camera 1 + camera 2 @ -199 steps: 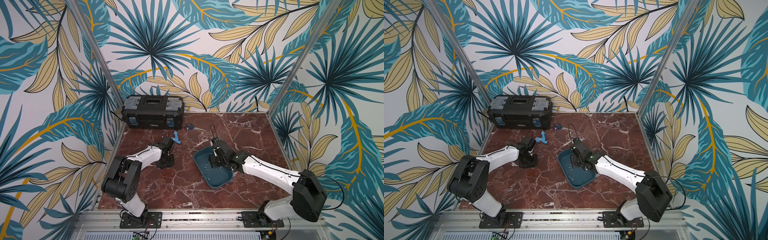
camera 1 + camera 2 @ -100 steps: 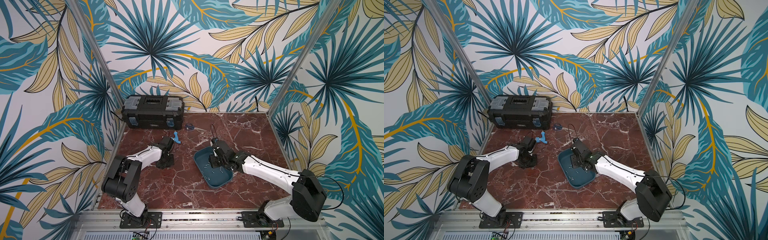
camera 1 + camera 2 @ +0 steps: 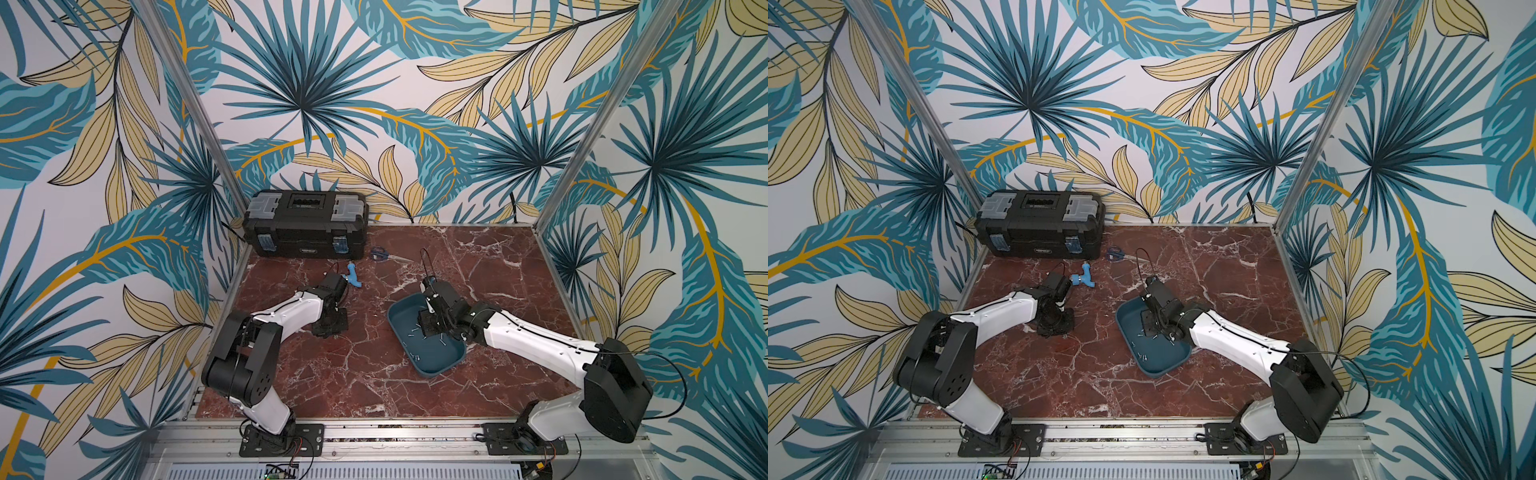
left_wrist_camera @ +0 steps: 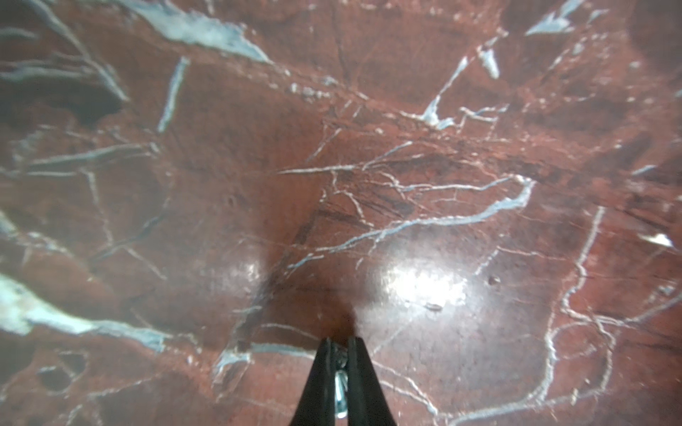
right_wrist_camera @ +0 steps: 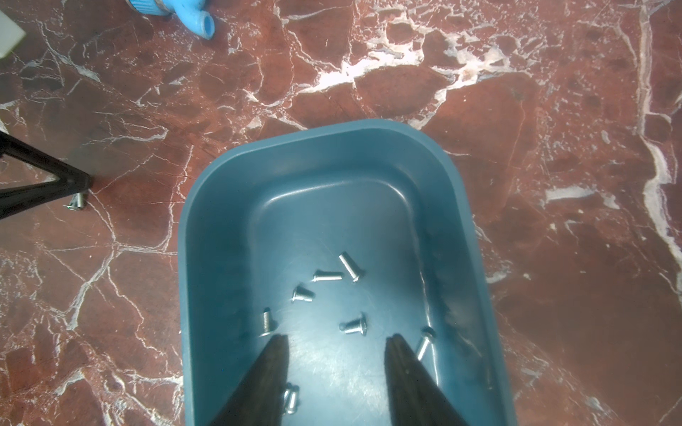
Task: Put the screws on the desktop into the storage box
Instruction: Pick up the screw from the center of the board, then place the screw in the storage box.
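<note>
I should use my left gripper to drop the small silvery screw on the teal storage box's bottom [image 3: 420, 334], close to the other screws.
My left gripper [image 4: 340, 345] is shut on a small silvery screw [image 4: 340, 385], with its fingertips down at the red-brown marble desktop [image 3: 353, 374]. The right wrist view shows the same screw [image 5: 76, 202] at those black fingertips [image 5: 70, 182]. In both top views this gripper [image 3: 330, 328] [image 3: 1054, 328] stands left of the teal storage box [image 3: 432, 368] [image 3: 1163, 368]. My right gripper [image 5: 336, 341] [image 3: 428, 328] hangs open over the storage box [image 5: 332, 131], with nothing between its fingers. Several screws [image 5: 354, 326] lie on the box floor.
A black toolbox [image 3: 305, 224] stands at the back left. A blue pipe fitting [image 3: 353, 276] [image 5: 192, 14] lies just behind my left gripper, and scissors [image 3: 380, 254] lie next to the toolbox. Aluminium rails edge the desktop.
Both arms stay where they were. The left gripper's fingers have closed the last bit onto the screw.
</note>
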Controlling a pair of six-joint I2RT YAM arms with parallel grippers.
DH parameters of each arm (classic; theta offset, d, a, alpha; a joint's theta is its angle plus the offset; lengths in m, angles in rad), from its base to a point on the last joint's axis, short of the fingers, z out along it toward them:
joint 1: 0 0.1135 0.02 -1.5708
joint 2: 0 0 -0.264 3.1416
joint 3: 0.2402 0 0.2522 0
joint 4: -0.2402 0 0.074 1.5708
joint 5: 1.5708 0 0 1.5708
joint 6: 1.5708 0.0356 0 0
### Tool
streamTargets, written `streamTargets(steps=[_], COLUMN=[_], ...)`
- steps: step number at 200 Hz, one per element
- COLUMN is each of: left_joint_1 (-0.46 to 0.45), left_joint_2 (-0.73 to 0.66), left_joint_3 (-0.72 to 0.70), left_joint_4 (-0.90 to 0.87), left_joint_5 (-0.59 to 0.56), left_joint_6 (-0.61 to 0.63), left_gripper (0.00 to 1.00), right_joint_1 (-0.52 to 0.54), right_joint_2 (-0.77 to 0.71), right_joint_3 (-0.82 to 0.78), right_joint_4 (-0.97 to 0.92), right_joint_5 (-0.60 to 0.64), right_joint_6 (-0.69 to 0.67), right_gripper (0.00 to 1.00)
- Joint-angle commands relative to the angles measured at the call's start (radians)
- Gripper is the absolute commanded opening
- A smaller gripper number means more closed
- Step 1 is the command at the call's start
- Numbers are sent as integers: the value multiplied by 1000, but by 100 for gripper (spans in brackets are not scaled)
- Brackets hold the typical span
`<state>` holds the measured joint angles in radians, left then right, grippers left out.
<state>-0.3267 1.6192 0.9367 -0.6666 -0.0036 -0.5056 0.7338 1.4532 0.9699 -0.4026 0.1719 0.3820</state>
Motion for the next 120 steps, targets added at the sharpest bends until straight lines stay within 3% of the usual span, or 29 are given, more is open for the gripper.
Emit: streamTargets(steps=[1,35,58,85,120], left_joint_1=[-3,-6,-47,-200,-413], left_joint_2=[-89,-180,-236,-261,-176], left_joint_3=[19,22,20,43,146], left_joint_4=[-14,-34,-8,85,170], left_joint_5=[3,35,137,241,210], left_joint_6=[-3,-26,-60,-148,-214], left_gripper=[0,0,0,0,0], right_joint_1=[0,-3,-29,-84,-200], right_joint_2=[12,12,-3,-36,-98], right_joint_3=[7,9,1,-21,-46], right_joint_4=[-31,-30,-23,-14,-12], right_joint_5=[8,9,-14,-24,-67], right_joint_6=[6,7,28,38,52], right_gripper=[47,47,47,46,45])
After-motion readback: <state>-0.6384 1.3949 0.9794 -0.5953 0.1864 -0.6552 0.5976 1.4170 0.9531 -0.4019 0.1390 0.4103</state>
